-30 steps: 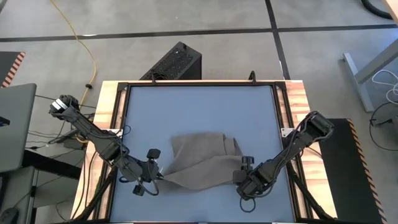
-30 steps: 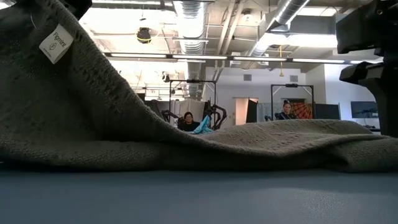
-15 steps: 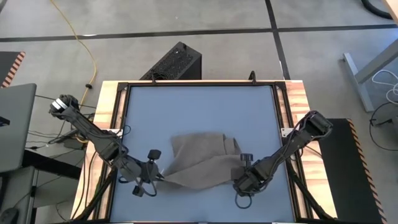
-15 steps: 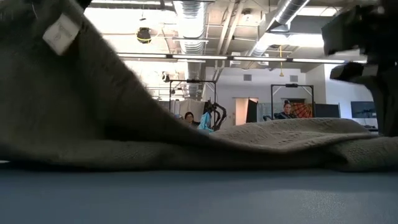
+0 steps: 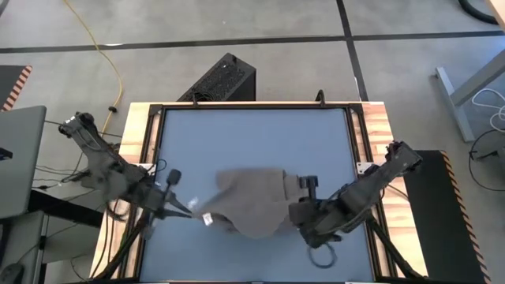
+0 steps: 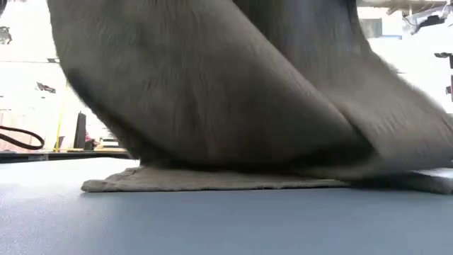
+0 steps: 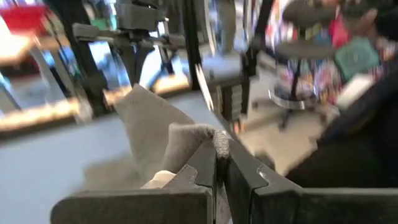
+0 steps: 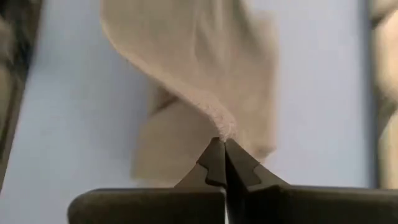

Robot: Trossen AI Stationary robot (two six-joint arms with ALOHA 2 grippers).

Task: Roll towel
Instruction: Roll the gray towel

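Next, my right gripper releases the corner of the taupe towel, now lifted at the towel's near edge, at the blue mat's far edge [image 5: 239, 116], in a spot that is close to the black box.
The taupe towel [image 5: 252, 201] is bunched at the middle of the blue table mat [image 5: 252, 134]. Its near edge is lifted between my two grippers, and a white tag [image 5: 207, 219] hangs by the left one. In the low view the towel [image 6: 212, 85] sags in a broad fold, and its lower layer [image 6: 212, 180] lies flat on the mat. My left gripper [image 5: 192, 211] is shut on the towel's near-left corner. My right gripper [image 5: 293, 211] is shut on its near-right corner. My left gripper pinches the towel's near-left corner [image 7: 219, 138] between its two fingertips, coming almost level from the table's left. The cloth is folded over at the tips and falls away slack beyond them. My right gripper pinches the towel's edge at the near-right corner [image 8: 222, 129] between its fingertips, slanting down from the table's right. The cloth hangs slack below and beyond the tips, down to the mat.
Wooden side rails [image 5: 140, 134] and a black frame border the mat. Bare mat lies on the far half and along the near edge [image 5: 252, 264]. A black box [image 5: 221, 79] stands on the floor beyond the far edge.
Both grippers have risen. The right one has taken hold of the towel's near-right corner and lifted it; the left one has drawn back toward the table's left with its corner. The towel's near part now hangs clear in a fold, while its far part stays on the mat.
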